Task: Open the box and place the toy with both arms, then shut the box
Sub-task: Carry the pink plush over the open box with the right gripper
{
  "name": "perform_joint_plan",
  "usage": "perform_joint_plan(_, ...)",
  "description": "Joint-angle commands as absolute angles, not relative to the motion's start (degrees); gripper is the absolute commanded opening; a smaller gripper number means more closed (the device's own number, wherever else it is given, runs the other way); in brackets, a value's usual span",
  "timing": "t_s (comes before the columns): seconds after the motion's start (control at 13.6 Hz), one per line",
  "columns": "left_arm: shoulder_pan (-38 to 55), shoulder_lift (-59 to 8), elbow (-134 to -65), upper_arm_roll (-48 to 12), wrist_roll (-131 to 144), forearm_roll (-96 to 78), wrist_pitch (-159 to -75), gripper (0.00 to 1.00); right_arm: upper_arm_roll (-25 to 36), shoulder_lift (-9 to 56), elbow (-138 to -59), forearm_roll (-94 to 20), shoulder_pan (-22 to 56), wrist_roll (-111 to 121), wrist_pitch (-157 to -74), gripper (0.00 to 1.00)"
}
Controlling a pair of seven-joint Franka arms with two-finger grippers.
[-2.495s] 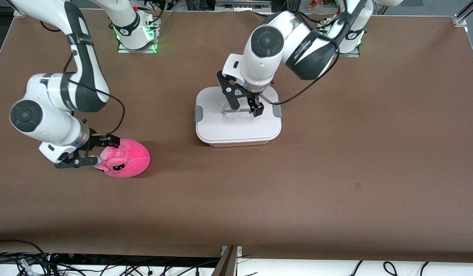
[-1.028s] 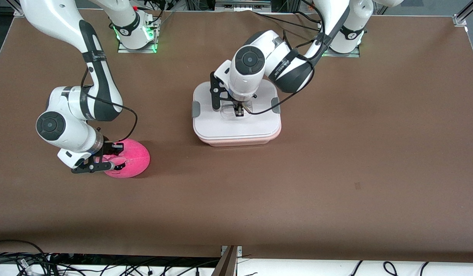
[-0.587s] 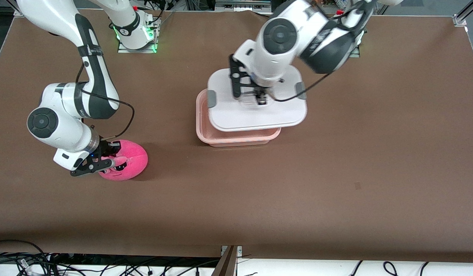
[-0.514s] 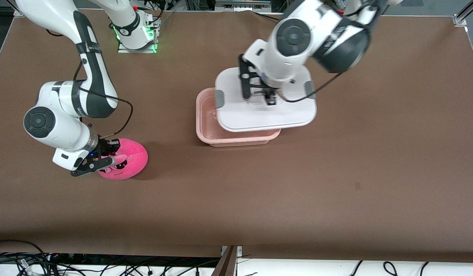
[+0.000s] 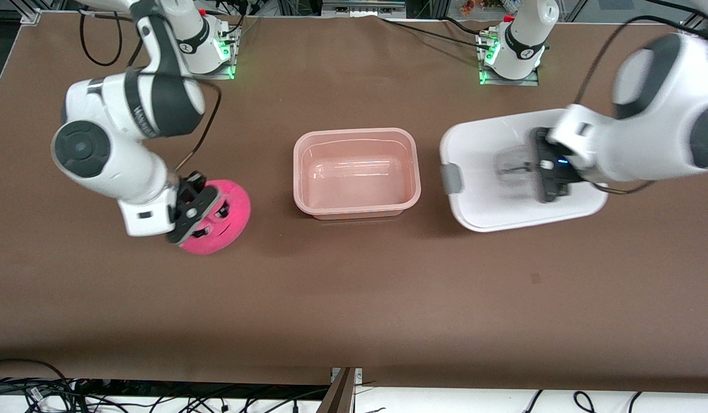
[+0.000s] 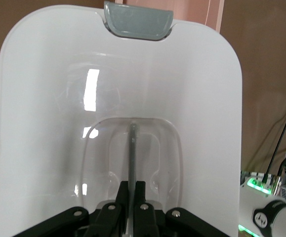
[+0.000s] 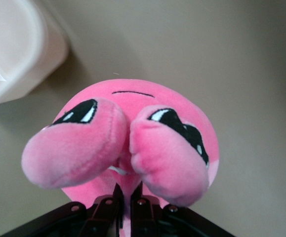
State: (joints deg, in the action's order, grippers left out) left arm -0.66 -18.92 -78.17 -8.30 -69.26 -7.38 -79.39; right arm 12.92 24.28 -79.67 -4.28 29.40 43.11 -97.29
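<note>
My right gripper has the bright-pink plush toy. It will release the toy on the bottom of the open pale-pink box (image 5: 356, 180), around the middle of the box.
The pale-pink box (image 5: 411, 166) stands open and empty at the table's middle. My left gripper (image 5: 546, 175) is shut on the clear centre handle (image 6: 132, 148) of the white lid (image 5: 480, 155) and holds it above the table toward the left arm's end. A grey clip (image 5: 452, 178) shows on the lid's edge, and also in the left wrist view (image 6: 138, 22). My right gripper (image 5: 196, 209) is shut on the bright-pink plush toy (image 5: 230, 221) and holds it up, toward the right arm's end. In the right wrist view the toy (image 7: 133, 143) hangs from the gripper (image 7: 127, 190), with the box's corner (image 7: 14, 54) beside it.
The two arm bases (image 5: 202, 43) (image 5: 517, 46) stand at the table's edge farthest from the front camera. Loose cables (image 5: 44, 390) lie past the table's edge nearest the front camera.
My left gripper carried the lid off the box toward the left arm's end, leaving the box open. My right gripper closed on the toy and lifted it toward the box.
</note>
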Motion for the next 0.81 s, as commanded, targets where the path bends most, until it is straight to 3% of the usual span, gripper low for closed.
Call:
perform_joint_plan(0.0, -7.7, -19.4, -76.5, -9.1, -76.4, -7.7, -77.5, 0.00, 11.6, 24.4, -74.7, -4.1, 34.2, 51.1, -92.6, 0.00)
perform_joint_plan(0.37, -11.1, -19.7, -77.0, -9.1, -78.7, -2.3, -76.0, 0.00, 11.3, 24.6, -72.1, 1.1, 46.3, 56.3, -91.5, 0.00)
perform_joint_plan(0.73, -11.3, -19.9, -76.7, -9.8, -78.0, -2.5, -75.8, 0.00, 11.3, 28.6, -72.2, 2.3, 52.5, 56.0, -92.7, 0.00)
